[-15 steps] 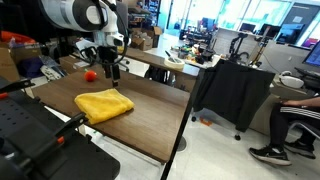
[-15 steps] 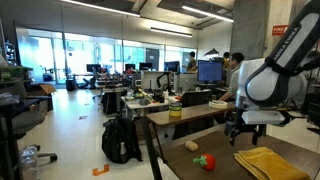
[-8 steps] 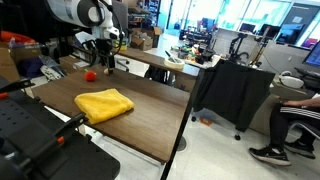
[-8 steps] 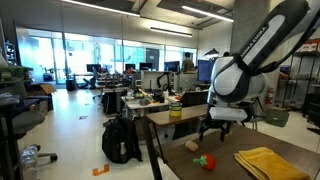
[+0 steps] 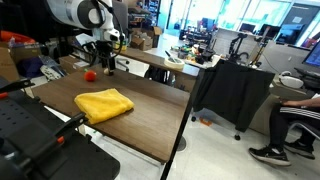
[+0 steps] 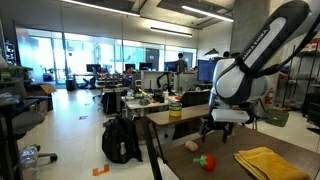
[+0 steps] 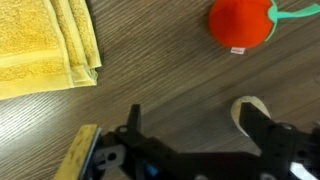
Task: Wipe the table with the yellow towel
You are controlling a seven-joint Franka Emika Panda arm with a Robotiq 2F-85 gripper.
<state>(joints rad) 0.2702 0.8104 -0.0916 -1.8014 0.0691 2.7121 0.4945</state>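
The small pale object [image 5: 122, 62] [image 7: 246, 108] stands past the red-orange ball, away from the yellow towel, and my gripper needs to close on its top.
The yellow towel [image 5: 104, 103] lies folded on the dark wood table [image 5: 150, 120], near its front corner. It also shows in the other exterior view [image 6: 268, 163] and at the top left of the wrist view [image 7: 45, 45]. My gripper [image 5: 109, 68] hovers over the table's far part, beyond the towel and apart from it. In the wrist view the gripper [image 7: 196, 125] is open and empty, with bare wood between its fingers [image 7: 133, 122].
A small red-orange toy tomato [image 7: 240, 22] lies on the table just past the gripper, and shows in both exterior views [image 5: 90, 73] [image 6: 205, 160]. A small pale object [image 7: 244, 108] lies by one finger. Cluttered desks stand behind, and a seated person [image 5: 295, 115] is beside the table.
Between one second and half a second ago the arm swung away from the towel toward the toy tomato. Since then nothing has visibly moved.
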